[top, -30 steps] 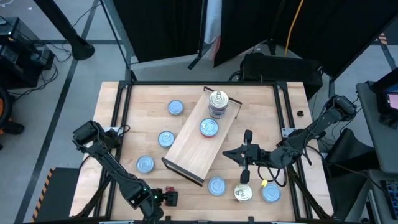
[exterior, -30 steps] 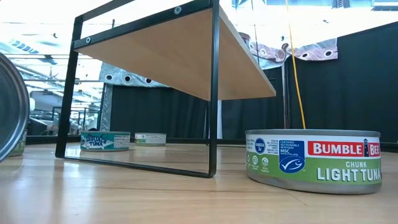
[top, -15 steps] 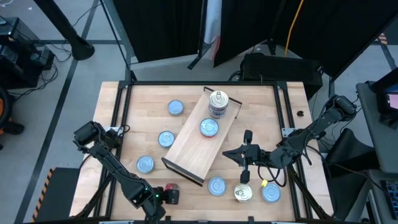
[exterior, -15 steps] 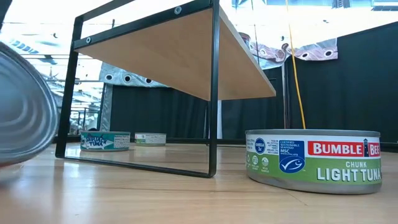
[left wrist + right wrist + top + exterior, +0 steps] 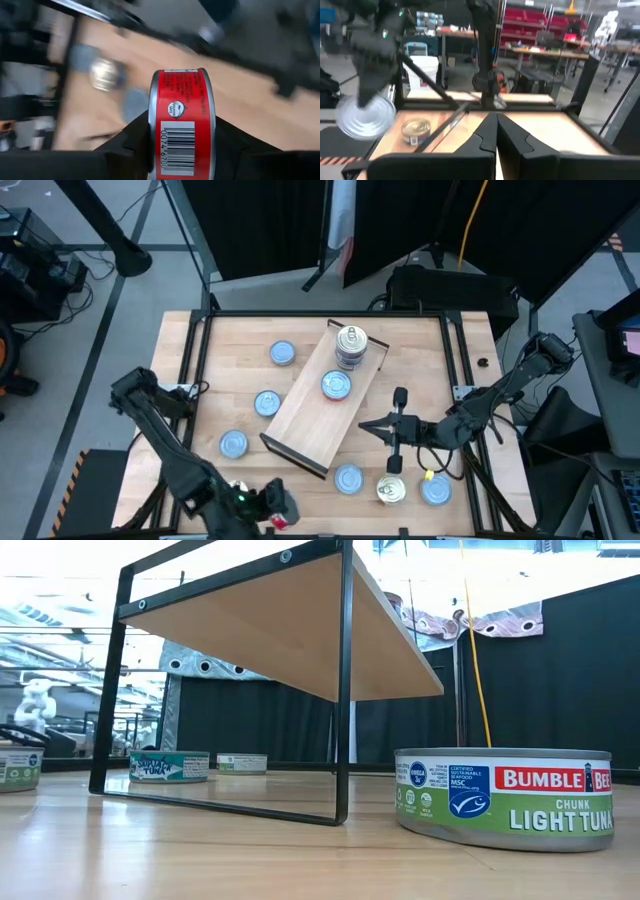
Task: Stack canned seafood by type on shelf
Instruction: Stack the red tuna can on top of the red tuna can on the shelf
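The red-labelled tin, now over the table's near edge, will be released by my left gripper so that it sits on top of the blue-topped tin on the shelf (image 5: 337, 384).
My left gripper (image 5: 278, 508) hangs over the table's near edge, shut on a red-labelled tin (image 5: 182, 125), whose silver end (image 5: 366, 117) shows in the right wrist view. My right gripper (image 5: 366, 426) is shut and touches nothing, hovering just right of the shelf (image 5: 300, 415). The shelf is a light-wood board standing diagonally on a black frame (image 5: 343, 690). On it stand a stack of silver-topped tins (image 5: 350, 345) and a blue-topped tin (image 5: 337, 385). Blue-topped tins (image 5: 266, 403) (image 5: 348, 478) and a cream-topped tin (image 5: 391, 490) rest flat on the table. My left gripper pinches the red-labelled tin between its two fingers (image 5: 135, 142), one on each flat end. The tin stands on edge in the hold, with its labelled wall and barcode (image 5: 179, 145) facing the wrist camera. It is lifted clear of the table.
More blue-topped tins lie left of the shelf (image 5: 283, 353) (image 5: 233, 444) and at the near right corner (image 5: 436, 490). A Bumble Bee tuna tin (image 5: 505, 798) sits close to the low camera. A black frame (image 5: 190, 360) borders the tabletop.
My left gripper has risen with the red-labelled tin and shifted a little toward the near edge. The tin loomed at the low view's left edge, tipped, and has now gone out of that view. The left arm's elbow has swung outward.
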